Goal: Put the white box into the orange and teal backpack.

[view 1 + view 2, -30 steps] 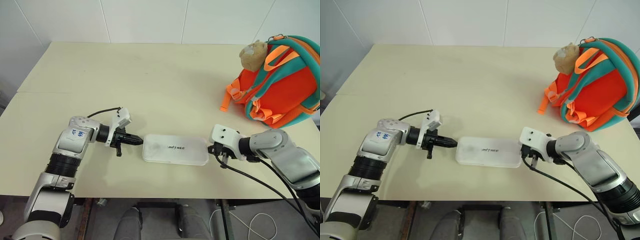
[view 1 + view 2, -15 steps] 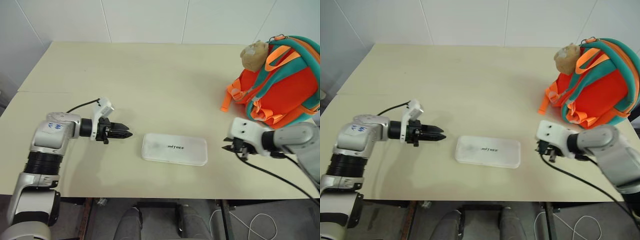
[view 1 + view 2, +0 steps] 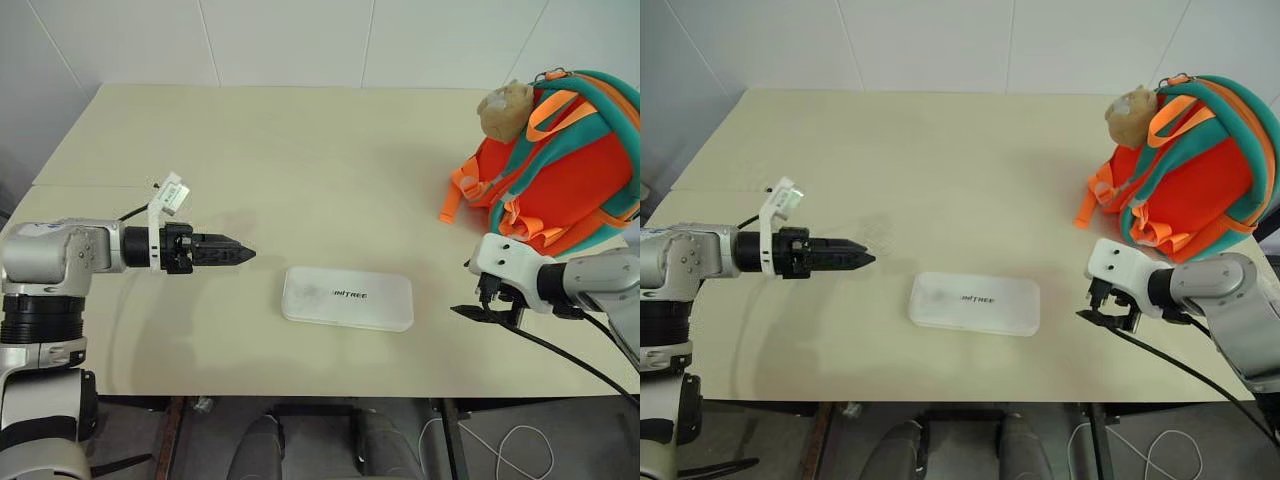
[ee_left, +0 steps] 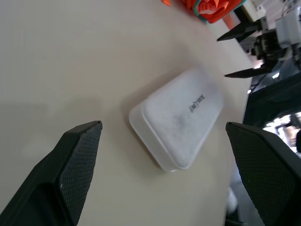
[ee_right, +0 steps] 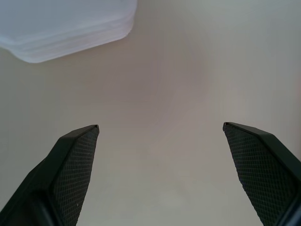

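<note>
I will next move my left gripper in to grab the middle of the white box's short end (image 3: 298, 293) (image 4: 159, 133), the one that is farther from the orange and teal backpack.
The white box (image 3: 347, 298) lies flat on the table near its front edge, held by nothing. To its left my left gripper (image 3: 238, 256) points at it from a short way off; in the left wrist view its fingers (image 4: 77, 160) stand wide open, with the box (image 4: 181, 125) ahead between them. Right of the box, my right gripper (image 3: 463, 292) is open too, apart from the box's end (image 5: 70, 23). The orange and teal backpack (image 3: 565, 165) stands at the table's back right, beyond the right gripper.
A tan plush charm (image 3: 505, 108) hangs on the backpack's upper left. The cream table (image 3: 300, 160) stretches bare behind the box up to the white wall. A black cable (image 3: 570, 360) trails from the right wrist over the table's front edge.
Both grippers have drawn back from the box's two ends, left one leftward, right one rightward, and gone from shut to open. The left wrist has rolled. The box stays put.
</note>
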`<act>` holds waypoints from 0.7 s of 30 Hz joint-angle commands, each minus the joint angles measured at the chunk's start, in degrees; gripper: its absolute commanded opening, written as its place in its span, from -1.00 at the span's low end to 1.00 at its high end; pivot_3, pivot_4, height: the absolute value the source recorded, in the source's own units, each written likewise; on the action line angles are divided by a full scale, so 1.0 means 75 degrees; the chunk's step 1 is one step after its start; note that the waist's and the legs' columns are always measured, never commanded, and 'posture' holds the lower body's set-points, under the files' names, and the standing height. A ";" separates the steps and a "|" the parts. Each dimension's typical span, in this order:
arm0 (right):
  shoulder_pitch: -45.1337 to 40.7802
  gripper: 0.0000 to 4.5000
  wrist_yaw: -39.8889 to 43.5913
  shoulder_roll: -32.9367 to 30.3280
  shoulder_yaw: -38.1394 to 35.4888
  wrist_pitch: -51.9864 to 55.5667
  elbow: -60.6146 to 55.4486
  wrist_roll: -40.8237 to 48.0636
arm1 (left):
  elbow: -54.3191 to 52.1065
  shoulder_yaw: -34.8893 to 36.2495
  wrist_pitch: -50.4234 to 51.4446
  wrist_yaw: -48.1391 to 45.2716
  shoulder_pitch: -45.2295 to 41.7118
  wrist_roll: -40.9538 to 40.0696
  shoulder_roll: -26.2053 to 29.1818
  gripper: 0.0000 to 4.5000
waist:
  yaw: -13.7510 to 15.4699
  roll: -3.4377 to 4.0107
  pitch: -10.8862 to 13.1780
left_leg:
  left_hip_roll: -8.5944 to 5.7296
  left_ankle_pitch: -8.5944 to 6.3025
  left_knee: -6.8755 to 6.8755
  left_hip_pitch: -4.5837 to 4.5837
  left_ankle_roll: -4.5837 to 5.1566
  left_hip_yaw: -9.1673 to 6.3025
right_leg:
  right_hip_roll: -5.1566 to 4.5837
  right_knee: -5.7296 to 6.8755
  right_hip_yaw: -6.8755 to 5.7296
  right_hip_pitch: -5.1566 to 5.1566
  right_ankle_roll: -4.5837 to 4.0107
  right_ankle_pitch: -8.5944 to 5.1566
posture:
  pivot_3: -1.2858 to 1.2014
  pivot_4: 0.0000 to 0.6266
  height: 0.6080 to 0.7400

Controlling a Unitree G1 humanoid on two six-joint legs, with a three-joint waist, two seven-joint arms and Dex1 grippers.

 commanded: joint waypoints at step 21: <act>-0.0117 0.99 -0.0564 0.0767 0.0255 -0.0124 -0.0037 -0.0361 | 0.2539 -0.0994 0.1776 0.1624 -0.0258 -0.3135 -0.0615 1.00 | 0.0010 0.0000 -0.0001 | -0.0003 0.0002 0.0007 0.0009 -0.0003 -0.0003 | -0.0003 0.0020 0.0001 0.0002 -0.0001 0.0000 | 0.03 -0.52 1.00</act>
